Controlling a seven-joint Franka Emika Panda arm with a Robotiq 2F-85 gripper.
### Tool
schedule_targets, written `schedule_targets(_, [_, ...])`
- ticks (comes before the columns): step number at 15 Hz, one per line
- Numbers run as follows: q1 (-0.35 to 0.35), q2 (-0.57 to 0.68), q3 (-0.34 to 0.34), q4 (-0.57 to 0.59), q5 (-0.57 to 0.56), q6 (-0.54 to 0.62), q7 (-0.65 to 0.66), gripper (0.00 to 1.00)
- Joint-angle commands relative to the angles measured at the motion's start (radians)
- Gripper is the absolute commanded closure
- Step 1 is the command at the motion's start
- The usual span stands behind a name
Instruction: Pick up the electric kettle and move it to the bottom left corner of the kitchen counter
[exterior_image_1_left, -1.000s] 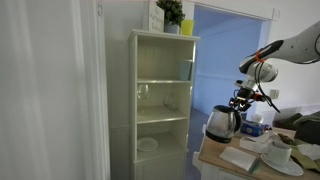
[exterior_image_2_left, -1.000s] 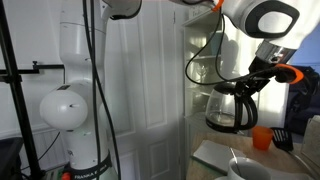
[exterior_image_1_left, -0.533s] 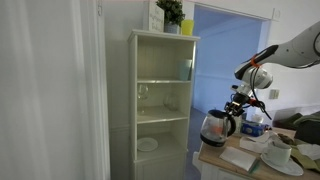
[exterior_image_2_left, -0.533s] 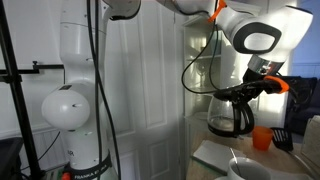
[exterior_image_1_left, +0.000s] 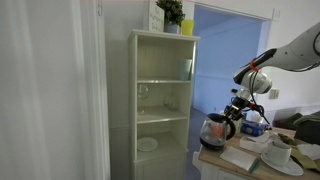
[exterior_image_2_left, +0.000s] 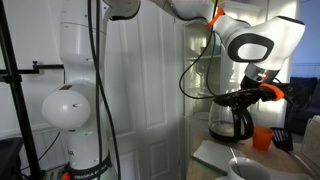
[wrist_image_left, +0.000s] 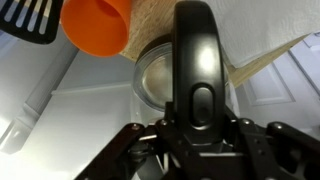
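The electric kettle, hanging just above the counter's near corner, will be released on the counter's corner (exterior_image_1_left: 221, 152), between the orange cup and the white papers.
The electric kettle (exterior_image_1_left: 215, 129) has a shiny clear body and dark handle. It hangs from my gripper (exterior_image_1_left: 239, 108) just above the near corner of the tan kitchen counter (exterior_image_1_left: 235, 165). In an exterior view the kettle (exterior_image_2_left: 232, 123) is held by its handle under the gripper (exterior_image_2_left: 250, 96). In the wrist view the dark handle (wrist_image_left: 196, 60) fills the middle, clamped between the fingers (wrist_image_left: 200, 135), with the silvery body (wrist_image_left: 152, 75) behind it.
A tall pale-green shelf cabinet (exterior_image_1_left: 160, 100) stands right beside the counter's edge. White papers (exterior_image_1_left: 240, 157), bowls and cups (exterior_image_1_left: 280, 155) lie on the counter. An orange cup (exterior_image_2_left: 262, 138) and a black spatula (wrist_image_left: 25, 18) are near the kettle.
The gripper has lowered the kettle and carried it toward the counter's corner by the cabinet; the arm has dropped with it.
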Motion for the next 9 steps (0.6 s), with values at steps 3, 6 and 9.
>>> schedule_targets(3, [0.002, -0.05, 0.008, -0.063, 0.052, 0.074, -0.005, 0.81])
schedule_targets(6, [0.0, -0.055, 0.01, -0.078, 0.061, 0.089, -0.013, 0.81])
schedule_targets(9, [0.0, -0.059, 0.01, -0.084, 0.076, 0.092, -0.021, 0.81])
